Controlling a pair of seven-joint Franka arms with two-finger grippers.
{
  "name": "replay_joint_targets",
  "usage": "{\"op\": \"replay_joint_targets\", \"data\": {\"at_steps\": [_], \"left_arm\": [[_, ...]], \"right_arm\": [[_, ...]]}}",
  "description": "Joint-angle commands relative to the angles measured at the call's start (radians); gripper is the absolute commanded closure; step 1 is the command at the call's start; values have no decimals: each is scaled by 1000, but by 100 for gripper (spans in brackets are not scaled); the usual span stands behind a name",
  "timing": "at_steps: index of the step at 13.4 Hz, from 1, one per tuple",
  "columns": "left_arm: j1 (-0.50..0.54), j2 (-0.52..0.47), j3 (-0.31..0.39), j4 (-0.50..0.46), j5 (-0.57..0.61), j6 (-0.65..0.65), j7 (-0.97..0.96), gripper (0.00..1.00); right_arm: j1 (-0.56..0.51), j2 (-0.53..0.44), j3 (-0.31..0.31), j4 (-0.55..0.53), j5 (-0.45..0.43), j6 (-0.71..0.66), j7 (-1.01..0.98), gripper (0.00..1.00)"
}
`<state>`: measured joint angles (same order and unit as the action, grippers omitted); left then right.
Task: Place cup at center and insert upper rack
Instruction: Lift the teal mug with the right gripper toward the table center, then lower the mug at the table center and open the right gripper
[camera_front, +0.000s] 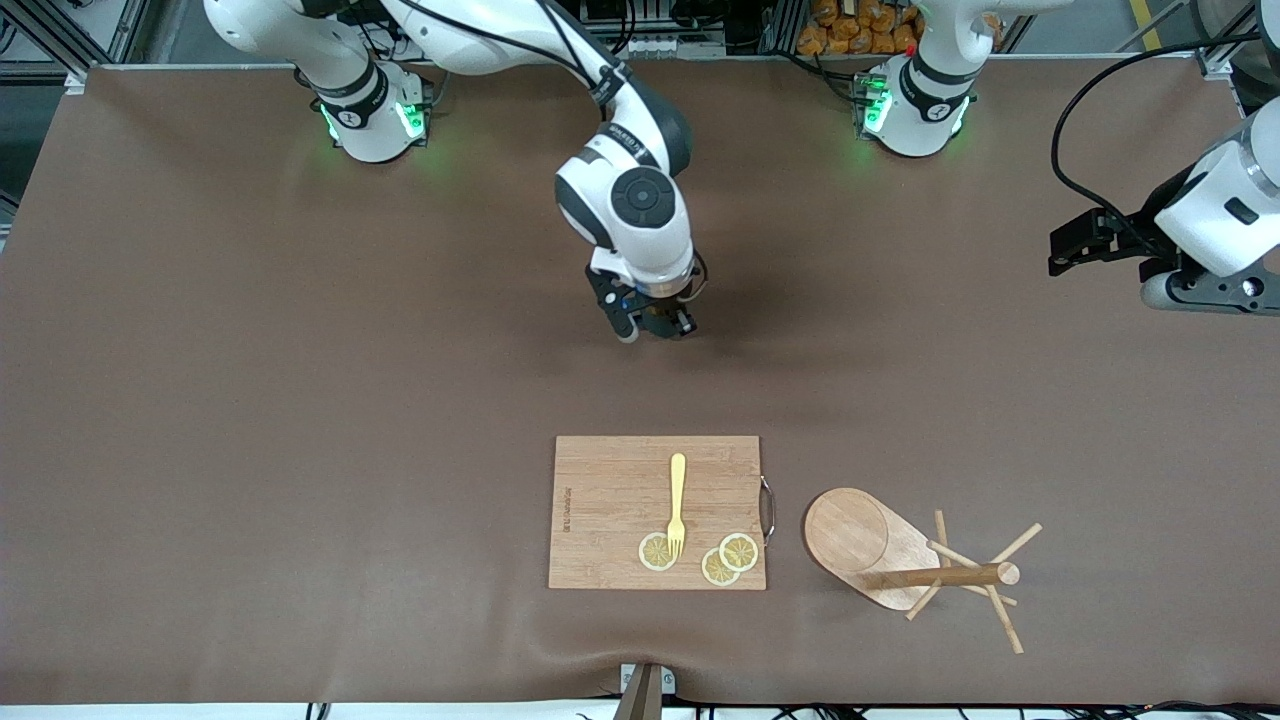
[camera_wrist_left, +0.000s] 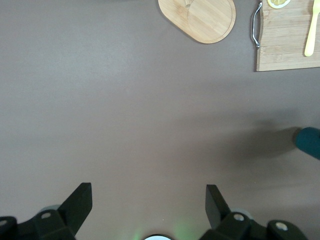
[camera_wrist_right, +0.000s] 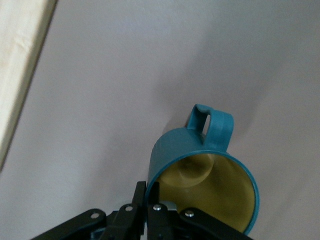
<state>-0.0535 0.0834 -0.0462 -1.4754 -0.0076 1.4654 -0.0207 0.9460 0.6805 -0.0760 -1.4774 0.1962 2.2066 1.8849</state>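
Observation:
Next, I let go of the dark teal cup, now held low over the table's middle, with my right gripper on the bare brown table (camera_front: 681, 306), in line with the handle of the yellow fork.
My right gripper (camera_front: 660, 325) is shut on the rim of the dark teal cup (camera_wrist_right: 200, 165), one finger inside its yellowish-olive inside and one outside. It holds the cup low over the middle of the table; the handle points away from the fingers. In the front view the hand hides most of the cup. Its teal edge shows in the left wrist view (camera_wrist_left: 310, 141). The wooden cup rack (camera_front: 850, 530) stands upright on its flat base beside the cutting board, toward the left arm's end, with its post (camera_front: 950, 575) pointing up and its pegs pointing outward. My left gripper (camera_wrist_left: 149, 200) is open and empty, waiting high over the left arm's end of the table (camera_front: 1085, 245).
A rectangular wooden cutting board (camera_front: 610, 500) with a metal handle lies near the table's front edge, with a yellow fork (camera_front: 677, 500) and lemon slices (camera_front: 728, 558) on it. Its pale edge shows in the right wrist view (camera_wrist_right: 20, 65).

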Motion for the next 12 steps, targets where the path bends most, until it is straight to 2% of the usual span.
{"op": "replay_joint_targets", "data": {"at_steps": [1, 12], "left_arm": [[3, -1, 0, 3, -17, 1, 19, 0], [3, -1, -1, 1, -17, 1, 13, 0]], "right_arm": [[29, 27, -13, 34, 14, -18, 19, 100], [71, 68, -13, 65, 12, 2, 54, 100]]}}
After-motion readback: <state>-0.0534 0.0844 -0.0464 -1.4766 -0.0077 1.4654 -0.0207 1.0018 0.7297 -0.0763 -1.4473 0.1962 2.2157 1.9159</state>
